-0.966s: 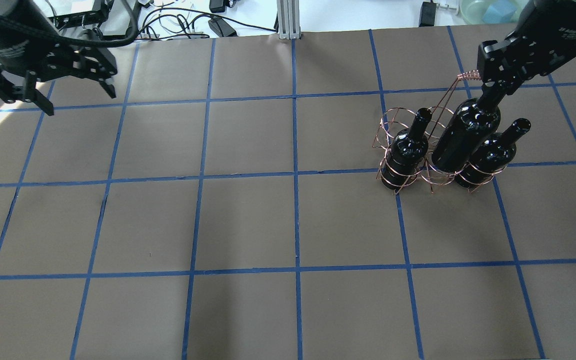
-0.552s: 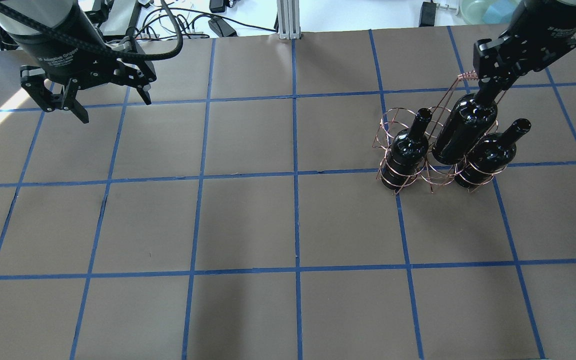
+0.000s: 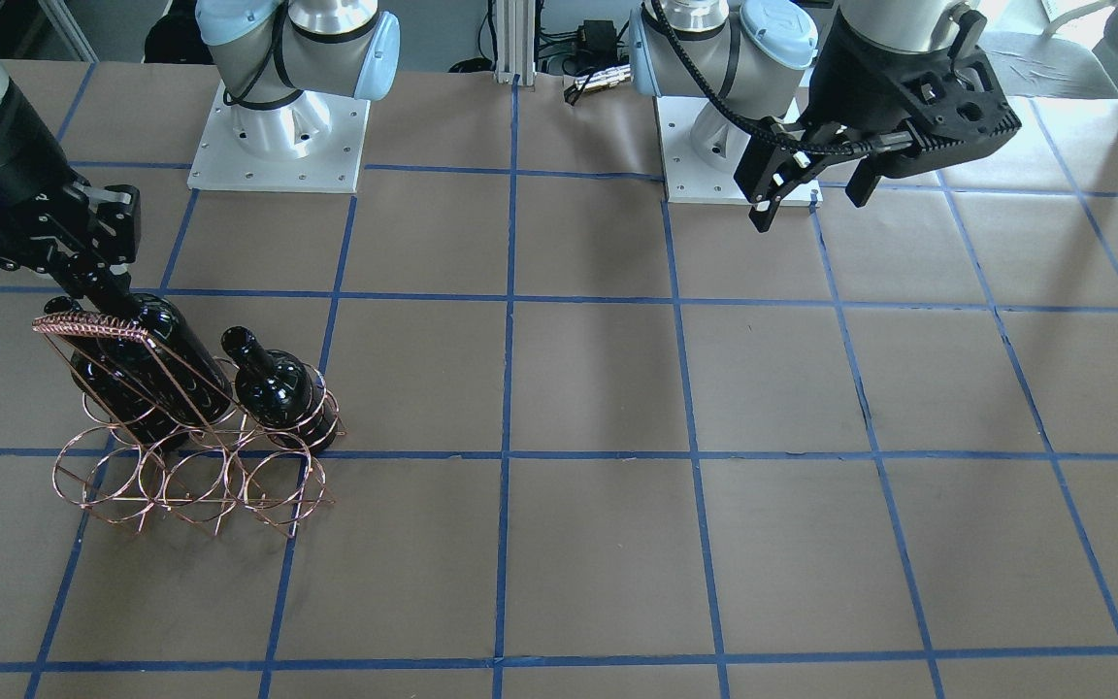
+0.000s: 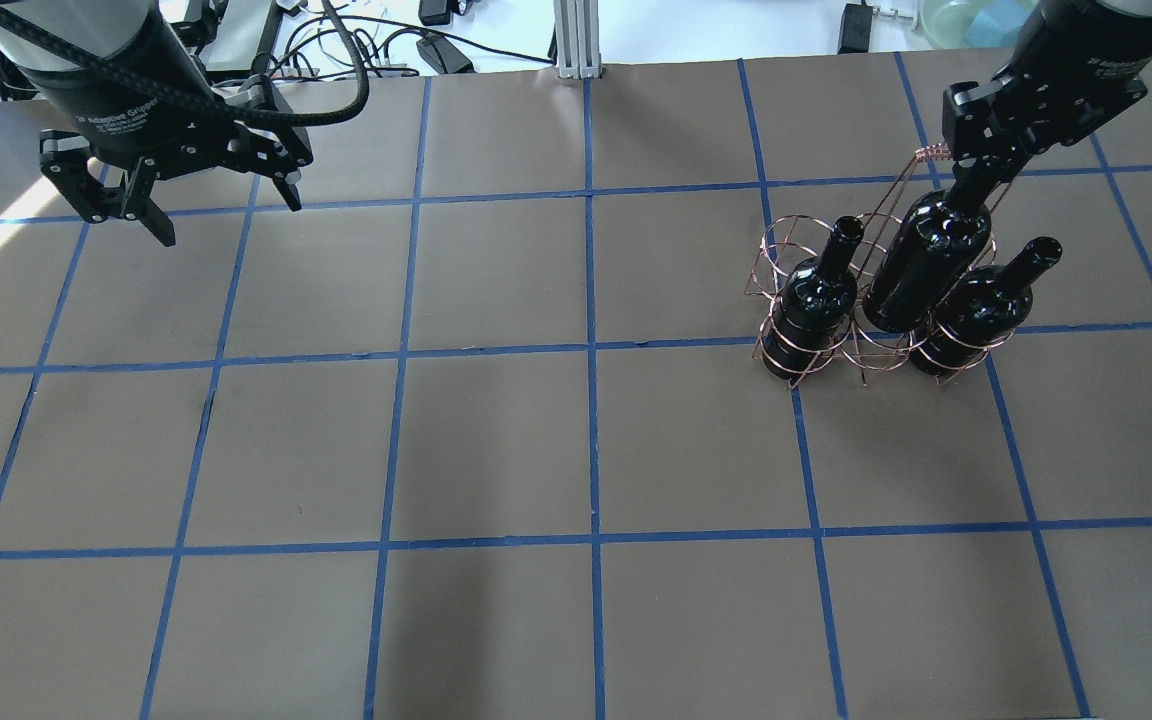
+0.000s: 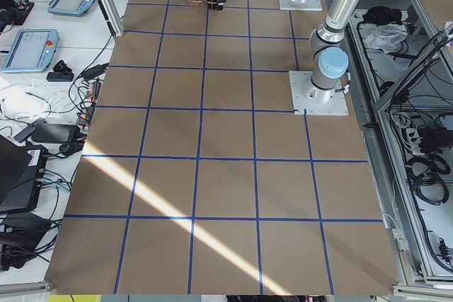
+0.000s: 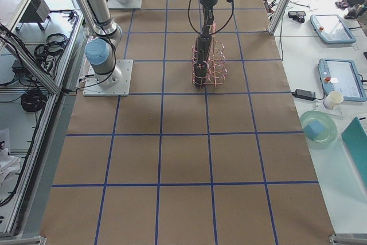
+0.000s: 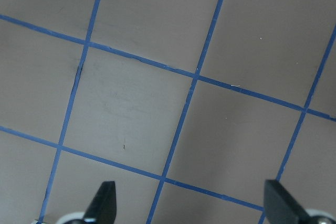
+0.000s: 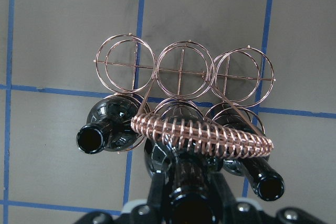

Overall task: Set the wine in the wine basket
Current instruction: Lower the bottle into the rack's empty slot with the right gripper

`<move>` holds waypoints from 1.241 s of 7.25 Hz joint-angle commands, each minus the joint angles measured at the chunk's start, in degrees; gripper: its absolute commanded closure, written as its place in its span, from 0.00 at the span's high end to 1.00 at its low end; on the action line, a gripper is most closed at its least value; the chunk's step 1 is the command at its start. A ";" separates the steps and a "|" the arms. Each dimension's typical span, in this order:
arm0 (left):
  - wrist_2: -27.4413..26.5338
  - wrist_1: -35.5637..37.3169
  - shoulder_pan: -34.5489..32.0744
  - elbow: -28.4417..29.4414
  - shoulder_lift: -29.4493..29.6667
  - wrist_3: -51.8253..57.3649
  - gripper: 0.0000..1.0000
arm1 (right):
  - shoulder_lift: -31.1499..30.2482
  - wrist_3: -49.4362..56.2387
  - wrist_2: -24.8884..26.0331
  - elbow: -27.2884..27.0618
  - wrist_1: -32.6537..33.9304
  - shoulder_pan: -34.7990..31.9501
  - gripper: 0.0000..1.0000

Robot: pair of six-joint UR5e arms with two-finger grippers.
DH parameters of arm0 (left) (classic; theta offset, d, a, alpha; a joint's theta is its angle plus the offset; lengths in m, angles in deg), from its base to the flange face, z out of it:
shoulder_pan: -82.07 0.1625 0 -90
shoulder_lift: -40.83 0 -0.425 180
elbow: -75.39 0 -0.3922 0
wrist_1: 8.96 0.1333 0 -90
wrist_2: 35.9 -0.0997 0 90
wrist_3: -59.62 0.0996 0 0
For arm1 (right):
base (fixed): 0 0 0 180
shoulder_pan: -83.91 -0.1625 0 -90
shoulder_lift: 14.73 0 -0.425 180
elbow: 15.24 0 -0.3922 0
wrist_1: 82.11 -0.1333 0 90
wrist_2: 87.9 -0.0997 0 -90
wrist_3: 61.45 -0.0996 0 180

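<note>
The wine bottle, now upright with its base still above the rings, will be let go by my right gripper in the middle ring of the wine basket [image 3: 230, 429] [image 8: 179, 115], between the outer bottles.
The copper wire wine basket [image 4: 786, 235] stands on the right of the table, with its coiled top bar [image 8: 202, 132] close under the wrist camera. Two black wine bottles sit in its outer rings, one on the left [image 4: 816, 300] and one on the right [image 4: 981, 305]. My right gripper [image 4: 976, 170] is shut on the neck of a third wine bottle [image 4: 926, 265]. It holds that bottle upright, with the base still above the middle ring; it also shows in the front view [image 3: 166, 359]. My left gripper [image 4: 229, 220] is open and empty at the far left, its fingers [image 7: 105, 198] above bare table.
The table [image 4: 496, 440] is brown paper with a grid of blue tape lines. Cables and boxes [image 4: 356, 45] lie beyond its far edge. The arm bases [image 3: 278, 146] stand on white plates at the robot's side. The basket's front row of rings [image 3: 180, 485] holds nothing.
My left gripper swung in from the far-left edge toward the table, then stopped. My right gripper lowered the held bottle toward the basket's middle ring.
</note>
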 commanded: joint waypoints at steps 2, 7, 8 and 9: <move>-0.03 0.10 0.09 0.00 -0.01 0.13 1.00 | 0.12 -0.51 -0.97 -2.69 0.82 0.28 0.00; 0.15 -0.68 0.09 -0.09 0.08 13.53 1.00 | 0.38 -0.78 -0.53 -8.49 7.84 0.37 0.00; 0.15 -0.51 0.09 -0.09 0.16 15.66 1.00 | 0.38 -0.86 -0.62 -8.76 7.94 0.37 0.00; 0.06 -0.51 0.09 -0.09 0.08 15.60 1.00 | 0.47 -0.95 -0.71 -9.03 7.86 0.37 0.00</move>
